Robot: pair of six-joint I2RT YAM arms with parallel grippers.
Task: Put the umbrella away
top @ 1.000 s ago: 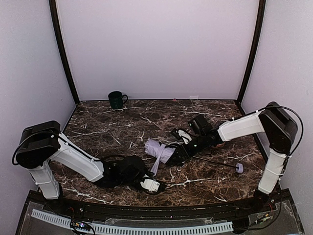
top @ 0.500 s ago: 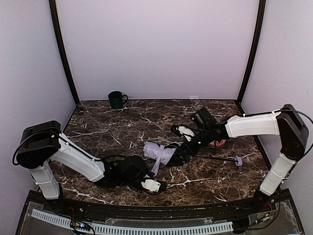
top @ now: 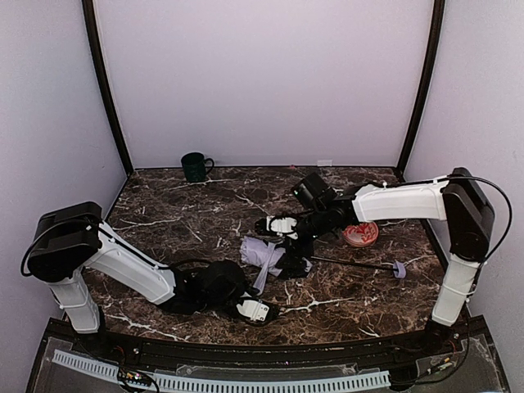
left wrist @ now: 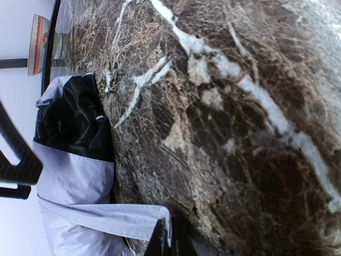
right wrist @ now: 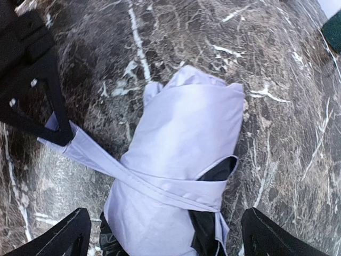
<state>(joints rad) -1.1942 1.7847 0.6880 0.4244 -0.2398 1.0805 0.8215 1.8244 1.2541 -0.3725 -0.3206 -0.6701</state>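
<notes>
The strap's loose end is all my left gripper holds, so my right gripper should pinch the strap on the bundle (right wrist: 214,198) while my left gripper takes it closer in.
The umbrella (top: 264,251) lies folded in the middle of the marble table, pale lavender outside with black lining showing. Its thin black shaft (top: 352,263) runs right to the small lavender handle (top: 399,268). A fabric strap (right wrist: 160,184) is wound round the bundle (right wrist: 186,138). My left gripper (top: 259,295) is shut on the strap's free end (left wrist: 106,221), low over the table just in front of the bundle. My right gripper (top: 291,246) hovers over the bundle, wide open and holding nothing, one fingertip (right wrist: 69,232) on each side.
A red-patterned bowl (top: 360,234) sits right of the umbrella, just behind the shaft. A dark green mug (top: 195,166) stands at the back left by the wall. Walls close the table (top: 164,221) on three sides.
My right gripper has opened wide and swung left and back over the bundle, uncovering the red bowl. The shaft and handle have shifted slightly. The left arm has stayed still.
</notes>
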